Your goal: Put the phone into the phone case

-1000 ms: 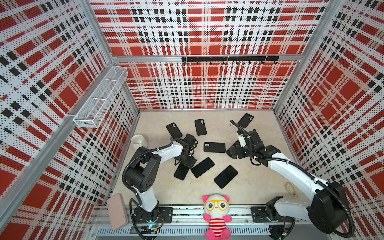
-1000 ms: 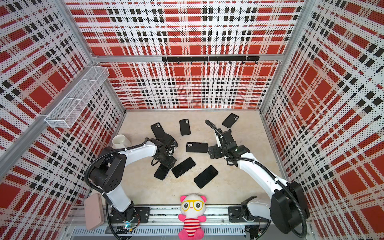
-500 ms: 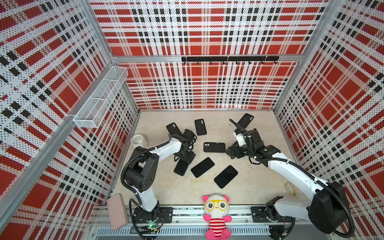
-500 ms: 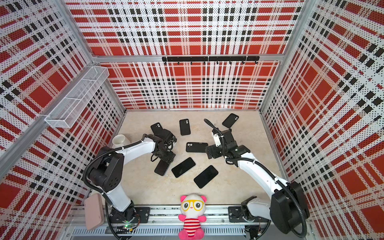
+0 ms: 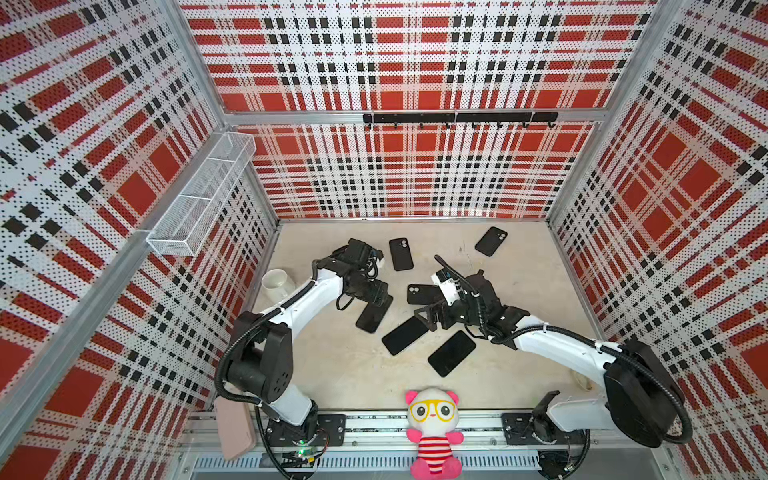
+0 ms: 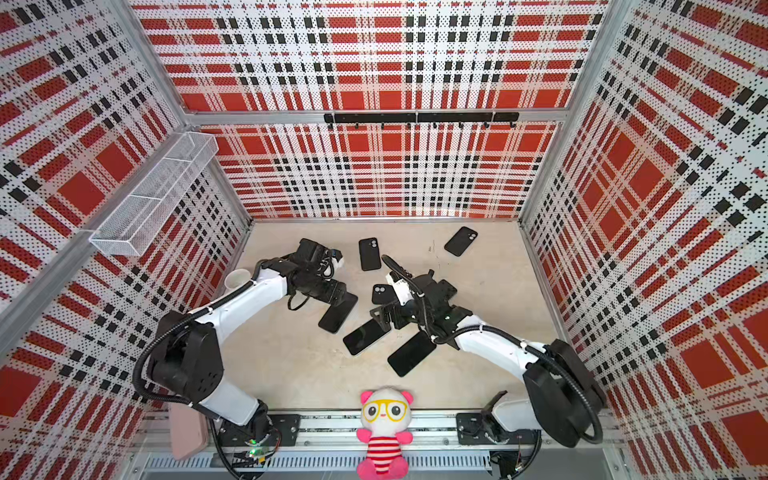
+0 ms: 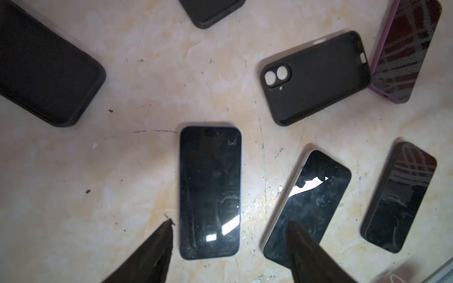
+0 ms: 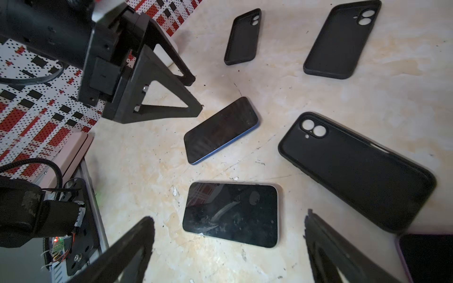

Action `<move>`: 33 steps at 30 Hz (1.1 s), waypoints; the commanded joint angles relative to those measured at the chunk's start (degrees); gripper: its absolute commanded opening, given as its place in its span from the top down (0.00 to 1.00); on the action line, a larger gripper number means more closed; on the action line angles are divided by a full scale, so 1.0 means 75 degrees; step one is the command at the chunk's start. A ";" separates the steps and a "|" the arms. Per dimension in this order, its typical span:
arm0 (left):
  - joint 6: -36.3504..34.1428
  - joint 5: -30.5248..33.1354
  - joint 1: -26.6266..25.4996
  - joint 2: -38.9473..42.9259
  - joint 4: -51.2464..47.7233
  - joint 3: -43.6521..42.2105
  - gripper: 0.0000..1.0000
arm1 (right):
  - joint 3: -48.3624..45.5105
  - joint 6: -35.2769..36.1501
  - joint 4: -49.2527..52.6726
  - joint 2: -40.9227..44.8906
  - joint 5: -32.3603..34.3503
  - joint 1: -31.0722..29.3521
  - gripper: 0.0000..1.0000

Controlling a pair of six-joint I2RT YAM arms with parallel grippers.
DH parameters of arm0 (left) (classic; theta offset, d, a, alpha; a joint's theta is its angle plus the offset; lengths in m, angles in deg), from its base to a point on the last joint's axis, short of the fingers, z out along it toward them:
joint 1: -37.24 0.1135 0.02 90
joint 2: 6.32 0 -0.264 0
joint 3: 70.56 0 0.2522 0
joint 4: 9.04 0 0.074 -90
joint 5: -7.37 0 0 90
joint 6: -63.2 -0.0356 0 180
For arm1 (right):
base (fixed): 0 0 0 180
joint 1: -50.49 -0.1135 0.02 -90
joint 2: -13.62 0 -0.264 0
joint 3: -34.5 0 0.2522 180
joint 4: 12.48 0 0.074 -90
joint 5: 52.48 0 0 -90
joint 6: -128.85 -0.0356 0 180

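Observation:
It's too early to close my right gripper on the blue-edged phone point(image 8: 192, 148), because my left gripper should first lift that phone.
Several dark phones lie face up mid-table. My left gripper point(image 5: 380, 298) point(image 7: 230, 224) hangs open over the blue-edged phone point(image 5: 372, 318) point(image 7: 209, 193). That phone lies flat between the fingers, and neither finger touches it. My right gripper point(image 5: 428, 319) point(image 8: 229, 218) is open above one end of the white-edged phone point(image 5: 405, 334) point(image 8: 230, 215). An empty black phone case point(image 5: 420, 294) point(image 8: 355, 171) point(image 7: 316, 78) lies open side up just behind the phones. Other cases point(image 5: 401, 253) point(image 5: 491, 241) lie farther back. A purple-edged phone point(image 8: 426, 257) sits under my right wrist.
A white cup point(image 5: 277, 284) stands by the left wall near my left arm. A plush toy point(image 5: 434, 428) sits on the front rail. A wire basket point(image 5: 199, 199) hangs on the left wall. Another phone point(image 5: 452, 353) lies toward the front.
My left gripper and the blue-edged phone have shifted toward the back, and its jaws have narrowed slightly. My right gripper has moved left and forward over the white-edged phone.

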 commanded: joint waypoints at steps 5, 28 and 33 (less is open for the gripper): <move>-0.0069 0.0722 -0.0088 -0.0343 0.0006 -0.0159 0.03 | 0.0152 -0.0321 -0.0537 -0.0214 0.0515 -0.0073 0.02; -0.1004 0.1335 -0.0430 -0.2146 -0.0277 0.0210 0.02 | 0.0146 -0.0021 0.0838 0.0146 0.1431 0.0236 0.01; -0.1008 0.1337 -0.0429 -0.2352 -0.0311 0.0327 0.02 | 0.0134 -0.0045 0.0810 0.0047 0.1390 0.0237 0.01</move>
